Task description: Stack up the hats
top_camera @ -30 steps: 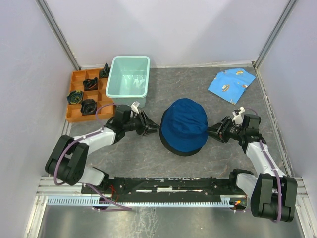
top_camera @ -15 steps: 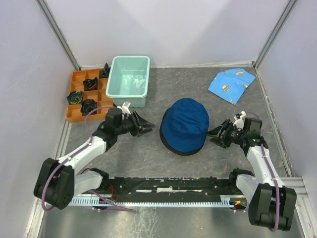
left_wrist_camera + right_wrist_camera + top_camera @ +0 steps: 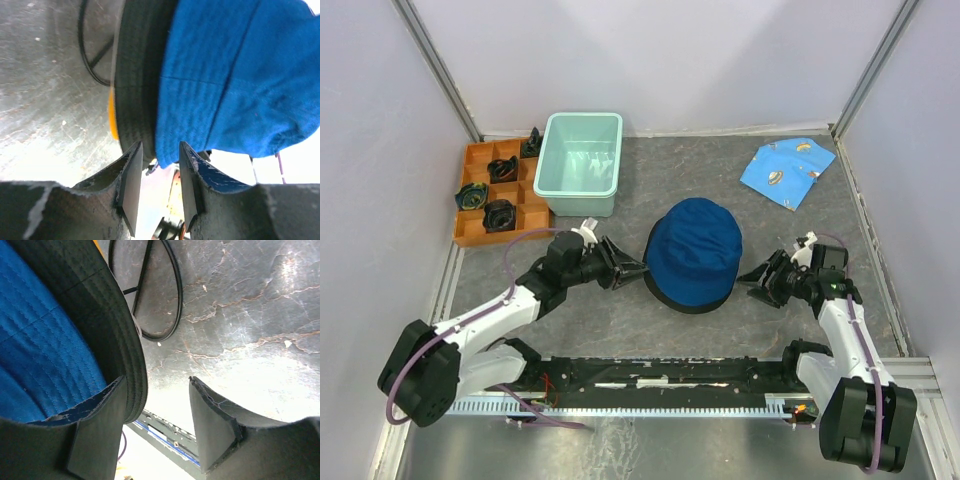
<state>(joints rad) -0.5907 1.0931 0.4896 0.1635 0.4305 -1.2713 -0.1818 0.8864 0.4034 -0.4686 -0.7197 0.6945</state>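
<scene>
The black hat's brim reaches out past the blue hat on the side nearest my base, so I need to have my left gripper pinch the blue hat's brim [image 3: 657, 240] farther outward before my right gripper takes the blue hat's opposite side.
The hats sit in one pile mid-table. A dark blue hat [image 3: 693, 245] is on top, and the black hat's brim [image 3: 682, 303] shows beneath it. In the left wrist view a yellow-orange sliver [image 3: 114, 117] peeks out under the black hat [image 3: 137, 75]. My left gripper [image 3: 638, 270] is at the pile's left edge, jaws apart. The blue brim's edge [image 3: 167, 150] just reaches in between its fingertips. My right gripper [image 3: 752, 281] stands open just right of the pile. Its left finger [image 3: 97, 425] is beside the black brim [image 3: 100, 315], and the brim's edge reaches in between its jaws.
A mint-green tub [image 3: 582, 160] and an orange divided tray [image 3: 525, 196] holding dark items stand at the back left. A printed light-blue cloth [image 3: 787, 170] lies at the back right. A thin black cord loop [image 3: 176, 295] lies on the table by the brim.
My left gripper drew back, then came forward to the pile's left brim. My right gripper backed slightly away from the right brim and opened wider. The hats stayed put.
</scene>
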